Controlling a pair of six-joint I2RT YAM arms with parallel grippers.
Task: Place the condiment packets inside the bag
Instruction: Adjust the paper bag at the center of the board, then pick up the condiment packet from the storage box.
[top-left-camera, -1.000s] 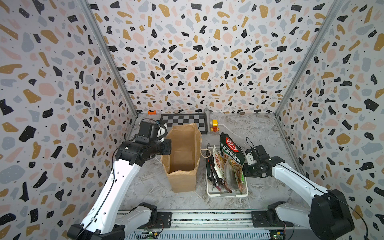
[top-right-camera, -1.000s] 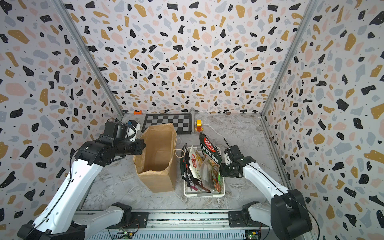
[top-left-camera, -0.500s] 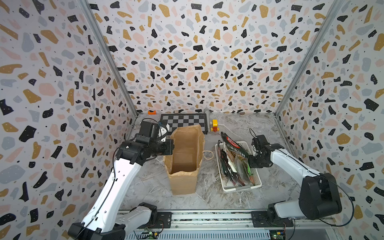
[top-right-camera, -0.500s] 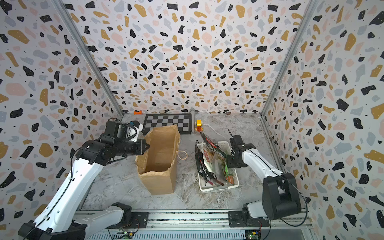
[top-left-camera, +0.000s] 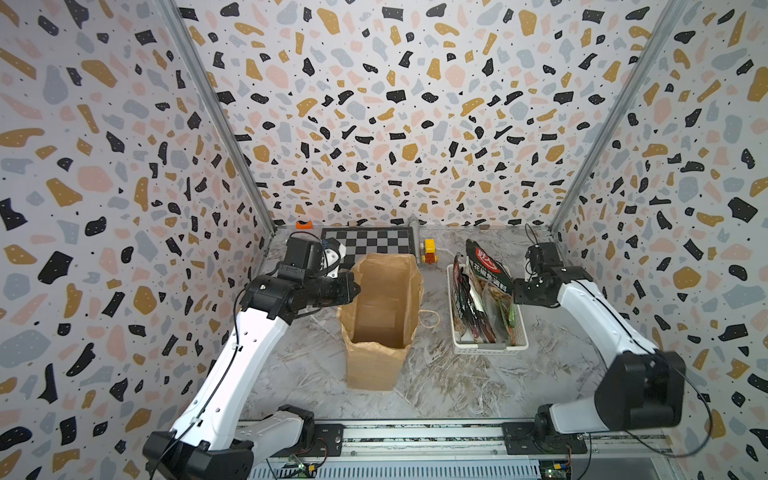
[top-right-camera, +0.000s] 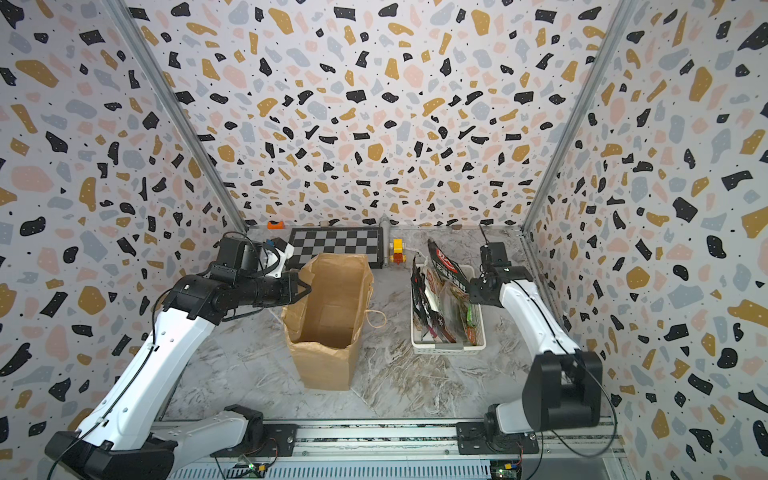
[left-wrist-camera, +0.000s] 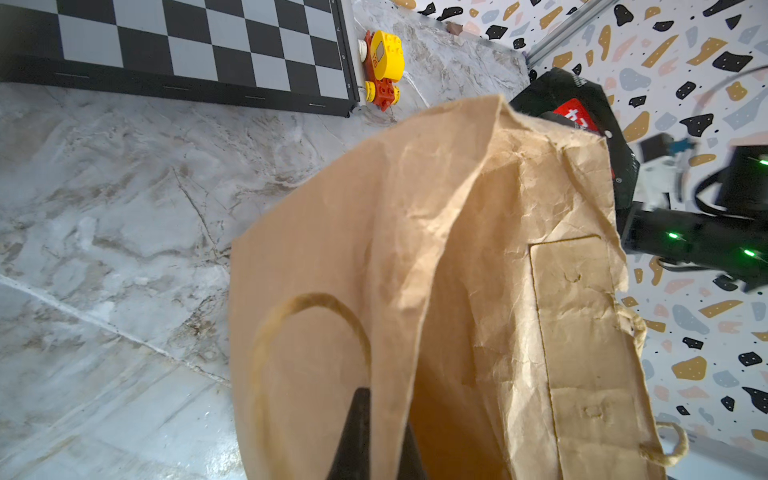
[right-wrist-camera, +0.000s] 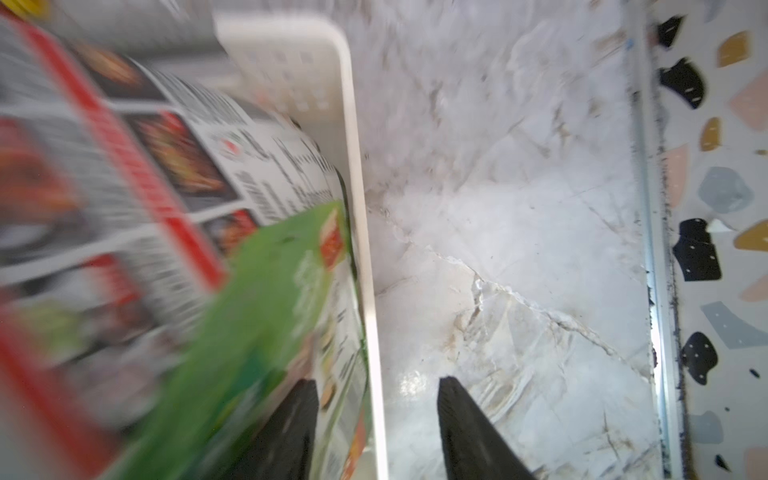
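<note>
Next, I close my right gripper on the top edge of the dark condiment packet (top-left-camera: 457, 276) that stands along the side of the basket nearest the brown paper bag.
The brown paper bag (top-left-camera: 370, 365) (top-right-camera: 324, 365) stands upright and open at the table's middle. My left gripper (top-left-camera: 353, 291) (top-right-camera: 305, 289) (left-wrist-camera: 382, 436) is shut on the rim of the bag's left wall. Several condiment packets (top-left-camera: 482, 299) (top-right-camera: 440, 299) stand on edge in a white basket (top-left-camera: 490, 347) (top-right-camera: 449, 349) right of the bag. The tall dark-green one (top-left-camera: 486, 266) rises at the back. My right gripper (top-left-camera: 515, 291) (top-right-camera: 471, 286) (right-wrist-camera: 376, 382) is open and straddles the basket's right rim (right-wrist-camera: 357, 166), one finger beside a green packet (right-wrist-camera: 270, 311).
A chessboard (top-left-camera: 374, 241) lies against the back wall behind the bag. A yellow and red toy (top-left-camera: 429, 251) (left-wrist-camera: 384, 62) sits beside it, and a small orange thing (top-left-camera: 304, 225) is in the back left corner. The patterned walls close in on three sides.
The basket with its packets has slid right and back, away from the bag, and now sits level. My right gripper has opened off its rim. The left arm has hardly moved.
</note>
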